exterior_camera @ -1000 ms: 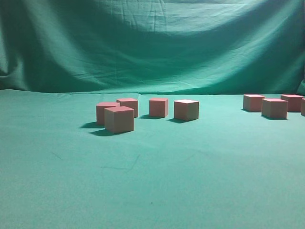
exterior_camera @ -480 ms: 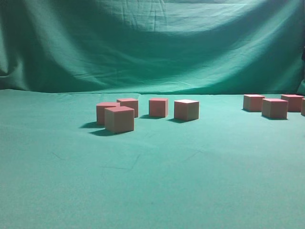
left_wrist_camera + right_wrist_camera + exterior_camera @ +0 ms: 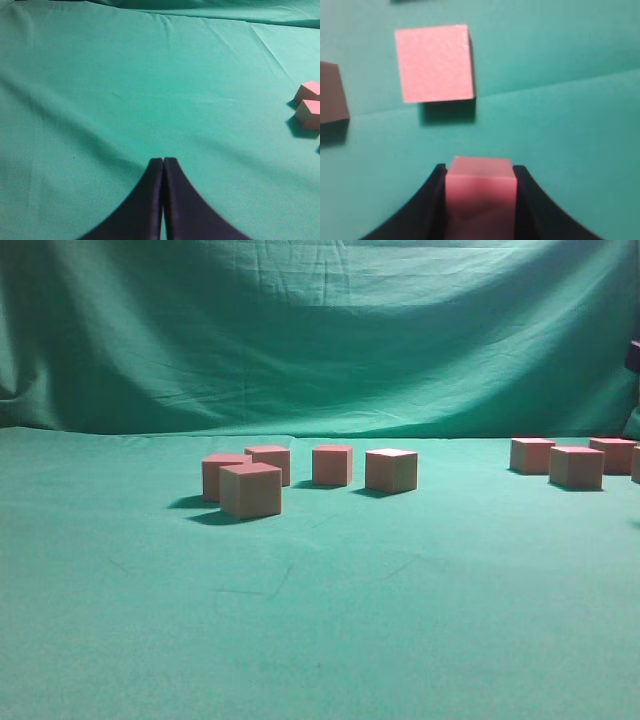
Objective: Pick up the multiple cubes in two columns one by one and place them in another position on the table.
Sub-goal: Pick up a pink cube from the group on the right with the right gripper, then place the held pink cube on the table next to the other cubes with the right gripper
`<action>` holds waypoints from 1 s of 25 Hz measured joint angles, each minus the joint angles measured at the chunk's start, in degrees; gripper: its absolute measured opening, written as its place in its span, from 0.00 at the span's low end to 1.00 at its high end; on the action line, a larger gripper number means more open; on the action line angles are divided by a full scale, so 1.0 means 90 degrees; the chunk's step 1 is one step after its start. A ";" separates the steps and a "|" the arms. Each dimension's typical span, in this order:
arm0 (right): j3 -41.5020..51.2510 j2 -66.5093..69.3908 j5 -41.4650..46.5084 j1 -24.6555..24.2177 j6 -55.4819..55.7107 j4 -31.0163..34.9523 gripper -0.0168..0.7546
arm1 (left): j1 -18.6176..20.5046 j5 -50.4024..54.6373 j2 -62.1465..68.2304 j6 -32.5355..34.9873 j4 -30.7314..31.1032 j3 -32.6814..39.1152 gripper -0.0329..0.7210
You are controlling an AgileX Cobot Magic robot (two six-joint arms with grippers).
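Next, my right gripper releases the pink cube next to the cluster's frontmost cube (image 3: 310,502), on the side of that cube that is toward the other group of cubes.
In the right wrist view my right gripper (image 3: 479,172) is shut on a pink cube (image 3: 480,192), held above the teal table (image 3: 570,125). Another cube (image 3: 435,62) lies on the cloth below and ahead of it, and a shadowed cube (image 3: 331,92) sits at the left edge. My left gripper (image 3: 163,162) is shut and empty over bare cloth, with two cubes (image 3: 310,112) far to its right. In the exterior view several cubes (image 3: 250,490) stand left of centre and several more cubes (image 3: 576,467) at the far right.
A draped green backdrop (image 3: 320,330) rises behind the table. A small dark part of the right arm (image 3: 636,355) shows at the right edge of the exterior view. The left arm does not show there.
The cubes on the table have not moved. A dark part of the right arm has come into view at the right edge of the exterior view.
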 joint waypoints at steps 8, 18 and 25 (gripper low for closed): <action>-0.1099 -0.0313 0.1607 0.0653 -0.0781 0.0366 0.35 | 0.0000 0.0000 0.0000 0.0000 0.0000 0.0000 0.04; -0.1254 -0.0195 0.1788 0.3113 -0.1983 0.1010 0.35 | 0.0000 0.0000 0.0000 0.0000 0.0000 0.0000 0.04; -0.2032 0.0634 0.1685 0.4241 -0.2448 0.1039 0.35 | 0.0000 0.0000 0.0000 0.0000 0.0000 0.0000 0.04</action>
